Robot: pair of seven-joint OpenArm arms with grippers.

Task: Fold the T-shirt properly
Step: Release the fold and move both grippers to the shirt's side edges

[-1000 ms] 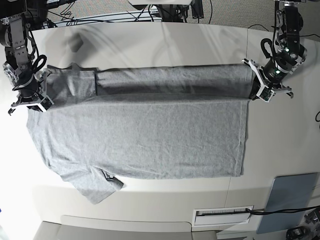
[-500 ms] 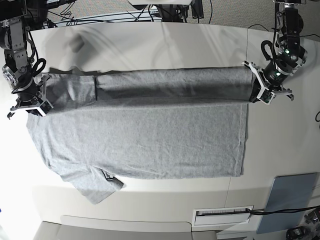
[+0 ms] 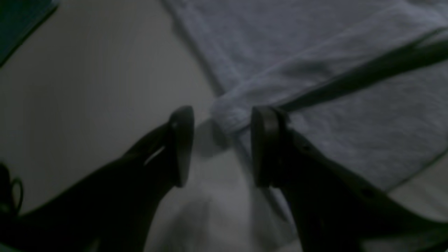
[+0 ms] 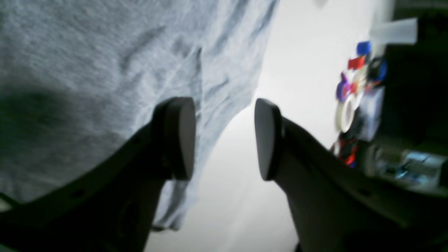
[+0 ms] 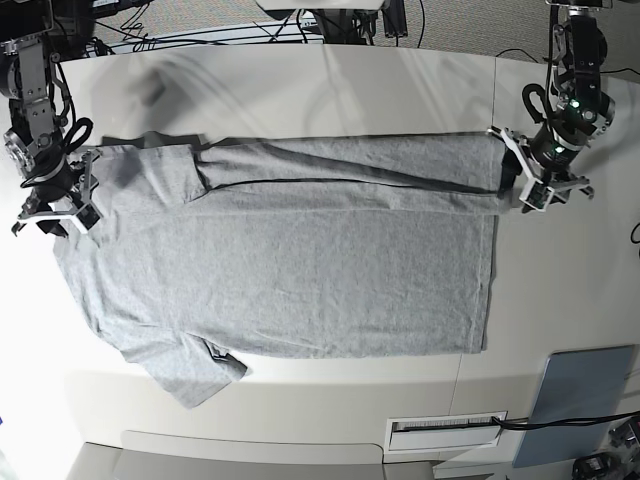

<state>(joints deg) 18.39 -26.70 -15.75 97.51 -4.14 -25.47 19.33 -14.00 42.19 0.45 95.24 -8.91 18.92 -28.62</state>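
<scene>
The front edge of the T-shirt lies far from the robot's grippers, so its left gripper should first take the folded corner (image 5: 494, 204) and pull the T-shirt toward the back edge.
The heather-grey T-shirt (image 5: 290, 270) lies spread flat on the white table (image 5: 330, 90), plain side up. Its far long edge is folded over onto the body as a band (image 5: 350, 170). My left gripper (image 5: 515, 180) stands at the band's right end; in the left wrist view this gripper (image 3: 222, 147) is open, with the folded corner (image 3: 227, 115) lying just beyond its fingertips. My right gripper (image 5: 75, 195) is at the shirt's left end by the sleeve. The right wrist view shows it (image 4: 224, 140) open over the cloth's edge (image 4: 87, 70), gripping nothing.
A grey-blue pad (image 5: 585, 400) lies at the table's front right corner, beside a white slotted plate (image 5: 445, 430). Cables run behind the back edge. Small coloured items (image 4: 357, 91) show off the table in the right wrist view.
Both grippers have opened and let go of the raised fold. The band has only partly settled onto the shirt, and a dark shadowed gap still shows along it.
</scene>
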